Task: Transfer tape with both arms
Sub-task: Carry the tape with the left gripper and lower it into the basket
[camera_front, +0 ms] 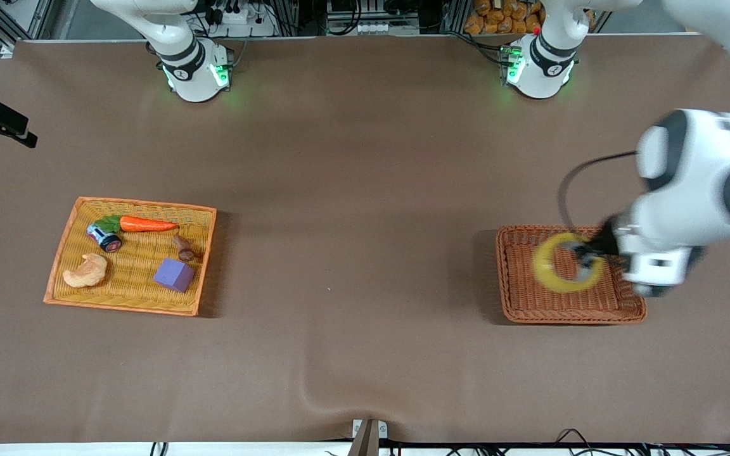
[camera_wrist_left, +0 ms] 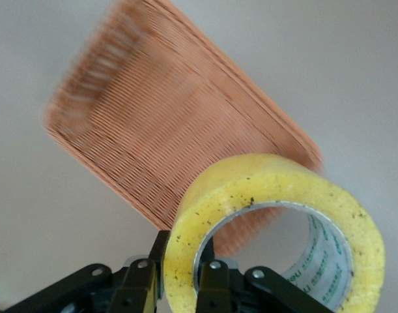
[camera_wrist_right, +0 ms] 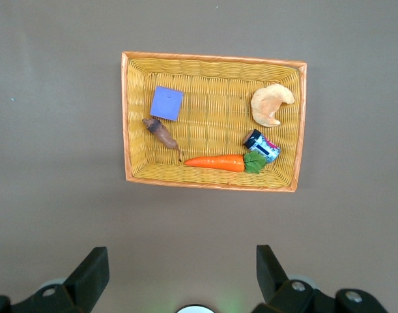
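Observation:
Next, my left gripper lets go of the tape in the middle of the brown wicker basket's bottom (camera_front: pixel 566 271) (camera_wrist_left: pixel 180 135).
The tape (camera_front: pixel 545 265), a yellowish ring with a grey-white core, hangs in the air over the brown wicker basket (camera_front: pixel 511 304) toward the left arm's end of the table. My left gripper (camera_front: pixel 585 254) is shut on the ring's wall, one finger inside the core and one outside. In the left wrist view the tape (camera_wrist_left: pixel 270 189) sits in the left gripper (camera_wrist_left: pixel 184 249) above the empty brown basket (camera_wrist_left: pixel 153 130). My right gripper (camera_wrist_right: pixel 180 261) is open and empty, high over the table beside the yellow basket (camera_wrist_right: pixel 212 59); it shows at the top left of the front view.
The yellow wicker basket (camera_front: pixel 61 278) toward the right arm's end holds a carrot (camera_front: pixel 146 224), a croissant-shaped piece (camera_front: pixel 86 271), a purple cube (camera_front: pixel 173 274), a small jar (camera_front: pixel 104 237) and a brown piece (camera_front: pixel 183 248). Bare brown cloth lies between the two baskets.

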Robot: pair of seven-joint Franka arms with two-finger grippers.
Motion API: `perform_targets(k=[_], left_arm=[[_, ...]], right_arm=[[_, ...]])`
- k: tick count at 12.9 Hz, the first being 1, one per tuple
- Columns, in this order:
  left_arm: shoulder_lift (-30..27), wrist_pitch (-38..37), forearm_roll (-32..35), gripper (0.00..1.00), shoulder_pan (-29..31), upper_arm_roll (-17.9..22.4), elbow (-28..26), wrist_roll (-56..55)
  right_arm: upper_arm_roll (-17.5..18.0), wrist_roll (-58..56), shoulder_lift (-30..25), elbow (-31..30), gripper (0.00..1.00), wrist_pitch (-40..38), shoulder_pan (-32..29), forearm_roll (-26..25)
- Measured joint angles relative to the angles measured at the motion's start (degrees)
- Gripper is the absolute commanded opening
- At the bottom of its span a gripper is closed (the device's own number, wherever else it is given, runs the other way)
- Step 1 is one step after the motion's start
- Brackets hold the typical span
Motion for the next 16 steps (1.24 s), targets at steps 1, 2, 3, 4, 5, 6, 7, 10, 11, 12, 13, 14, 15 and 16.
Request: perform_targets(k=[1,2,3,4,5,6,7,10,11,12,13,14,15,16], left_arm=[[-0.07,0.28,0.0,0.0,3.21,-0.06,-0.88,1.57],[-0.12,0.98,-0.01,0.0,5.34,-0.13,-1.86,2.04],[-0.44,2.16,-0.01,0.0,6.84,-0.26,-3.09,2.34],[-1.26,4.45,-0.01,0.0,7.68,-0.38,-5.13,3.31],[-2.65,8.05,-0.01,0.0,7.92,-0.46,-8.44,4.1],[-4.35,12.48,-0.01,0.0,7.91,-0.67,-12.73,4.4],[-5.74,16.25,-0.01,0.0,7.87,-0.94,-16.93,5.15],[-6.42,24.19,-0.01,0.0,7.6,-1.55,-25.41,7.72],[-5.94,25.96,0.07,0.0,7.52,-1.71,-26.98,8.54],[-5.27,27.4,0.52,0.0,7.45,-1.82,-27.91,8.93],[-4.29,28.77,1.66,0.0,7.34,-1.98,-28.4,9.18],[-2.99,30.25,3.17,0.0,7.07,-2.21,-28.63,9.29],[-1.44,32.17,4.53,0.0,6.58,-2.33,-28.77,9.29],[0.33,34.54,5.35,0.0,6.05,-2.36,-28.85,9.29]], right_arm=[[0.23,0.0,0.0,0.02,1.0,-0.07,0.01,0.0],[0.3,0.01,0.0,0.03,1.0,-0.24,0.01,0.0],[0.3,0.01,0.0,0.04,1.0,-0.51,0.01,0.0],[0.3,0.01,0.0,0.05,1.0,-0.62,0.01,0.0],[0.3,0.01,0.0,0.07,1.0,-0.62,0.01,-0.07],[0.31,0.01,0.0,0.08,1.0,-0.63,0.01,-0.36],[0.31,0.01,0.0,0.11,1.0,-0.63,0.01,-0.6],[0.33,0.01,0.0,0.68,1.0,-0.64,0.01,-0.73],[0.33,0.01,-0.01,0.89,1.0,-0.75,0.01,-0.74],[0.33,0.01,-0.01,1.0,1.0,-0.94,0.01,-0.74],[0.33,0.01,-0.01,1.05,1.0,-1.07,0.0,-0.74],[0.34,0.01,-0.01,1.08,1.0,-1.12,0.01,-0.74],[0.34,0.01,-0.01,1.09,1.0,-1.14,0.01,-0.76],[0.34,0.01,-0.01,1.1,1.0,-1.15,0.01,-0.79]])
